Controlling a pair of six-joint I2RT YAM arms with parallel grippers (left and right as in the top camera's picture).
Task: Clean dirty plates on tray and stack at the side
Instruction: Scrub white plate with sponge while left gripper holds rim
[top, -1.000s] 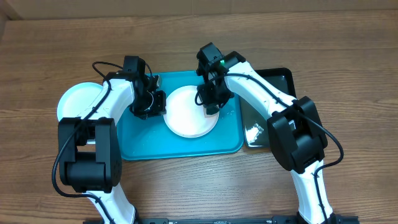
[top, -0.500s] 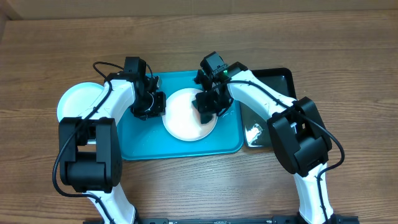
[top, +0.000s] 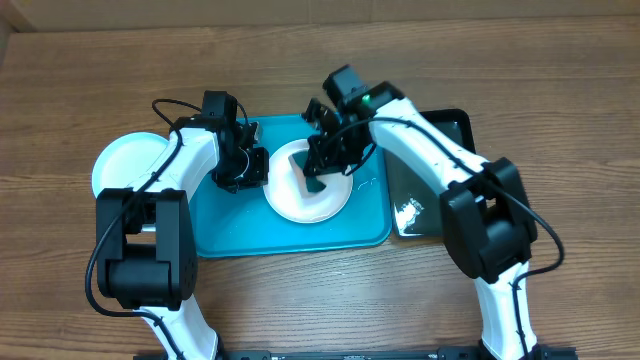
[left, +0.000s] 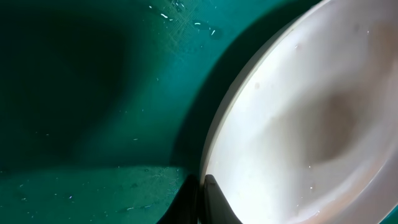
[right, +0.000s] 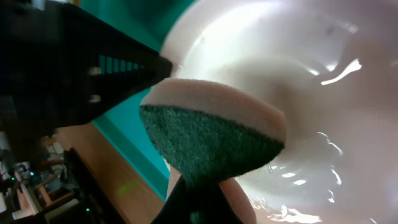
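Next, I release the sponge with my right gripper in the middle of the glossy black tray (top: 430, 179) beside the teal tray.
A white plate (top: 300, 200) lies in the middle of the teal tray (top: 230, 225). My left gripper (top: 252, 168) is shut on the plate's left rim; in the left wrist view its jaws (left: 205, 202) pinch the rim of the plate (left: 298, 124) over the tray (left: 93, 93). My right gripper (top: 325, 160) hovers over the plate's upper middle, shut on a sponge (top: 313, 180). In the right wrist view the sponge (right: 211, 140), green below and pinkish on top, is held up off the wet plate (right: 311, 74) ahead of the gripper (right: 199, 205).
Another pale plate (top: 125, 160) rests on the wooden table left of the tray, under the left arm. A glossy black tray (top: 430, 200) sits against the teal tray's right side. The left arm's dark body (right: 68, 62) fills the upper left of the right wrist view.
My right gripper has carried the sponge leftward across the plate, from its right rim toward the middle. The left gripper has stayed on the rim.
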